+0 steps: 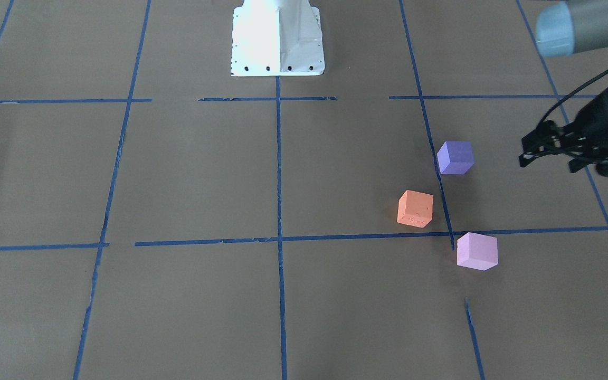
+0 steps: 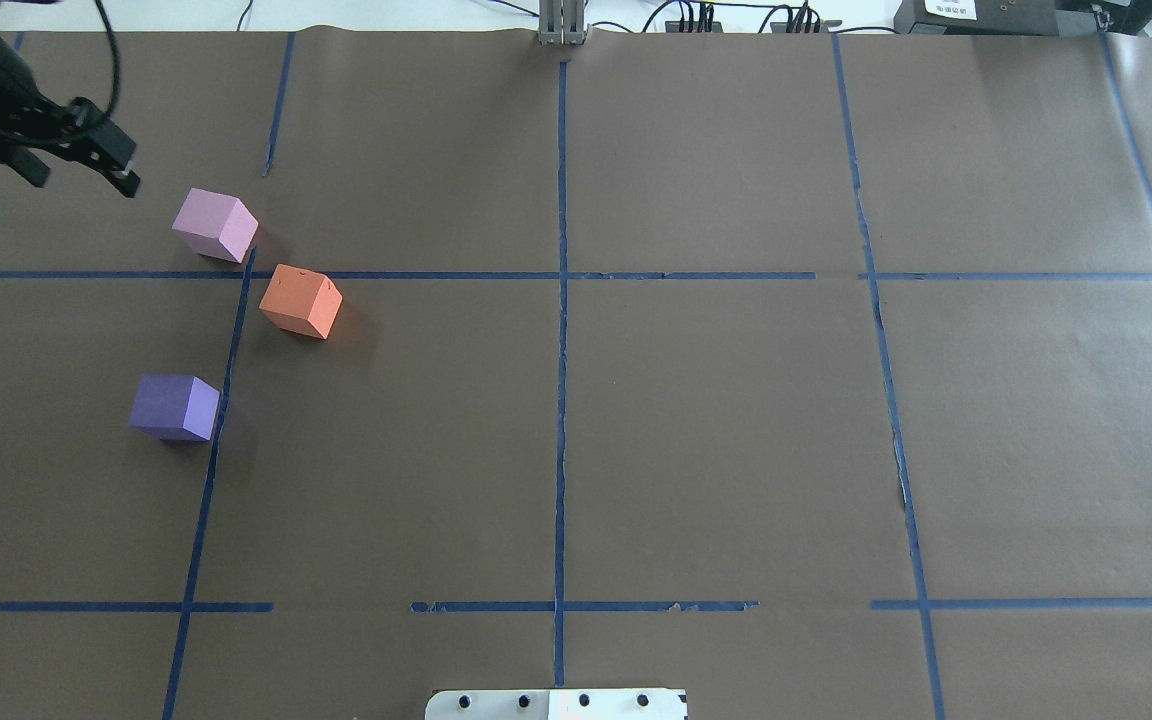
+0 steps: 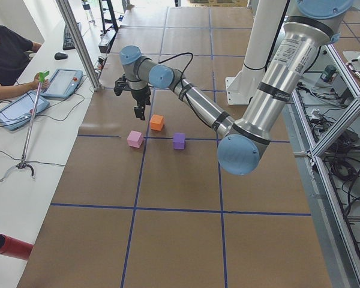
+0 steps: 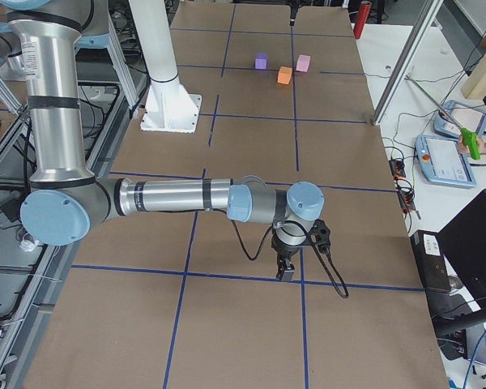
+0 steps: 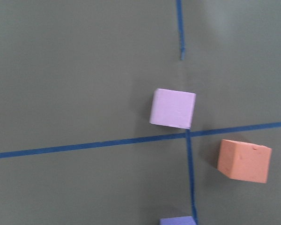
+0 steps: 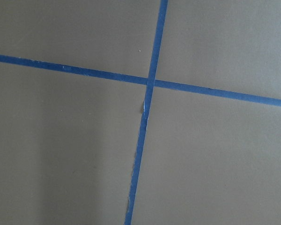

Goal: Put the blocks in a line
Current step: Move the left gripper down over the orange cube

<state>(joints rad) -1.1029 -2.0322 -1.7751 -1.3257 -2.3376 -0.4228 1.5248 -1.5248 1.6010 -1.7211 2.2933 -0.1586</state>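
The orange block sits between the pink and blue-violet blocks, and my left gripper should move to it next and close on the orange block's opposite sides (image 1: 416, 208) (image 5: 245, 161).
Three foam cubes sit apart on the brown table. The pale pink-lilac block (image 2: 216, 225) is farthest from the robot base, the orange block (image 2: 302, 301) is beside it, and the blue-violet block (image 2: 176, 407) is nearest the base. They also show in the front view: pink (image 1: 476, 251), orange (image 1: 415, 209), blue-violet (image 1: 455, 157). My left gripper (image 2: 82, 180) hovers open and empty, left of the pink block; its wrist view shows the pink block (image 5: 173, 108) below. My right gripper (image 4: 285, 271) shows only in the exterior right view, far from the blocks, and it is open and empty.
Blue tape lines (image 2: 561, 300) divide the table into squares. The white robot base plate (image 1: 277, 39) stands at the table's near edge. An operator (image 3: 6, 51) with tablets sits beyond the long side edge opposite the robot base. A red cylinder (image 3: 9, 247) lies off the paper.
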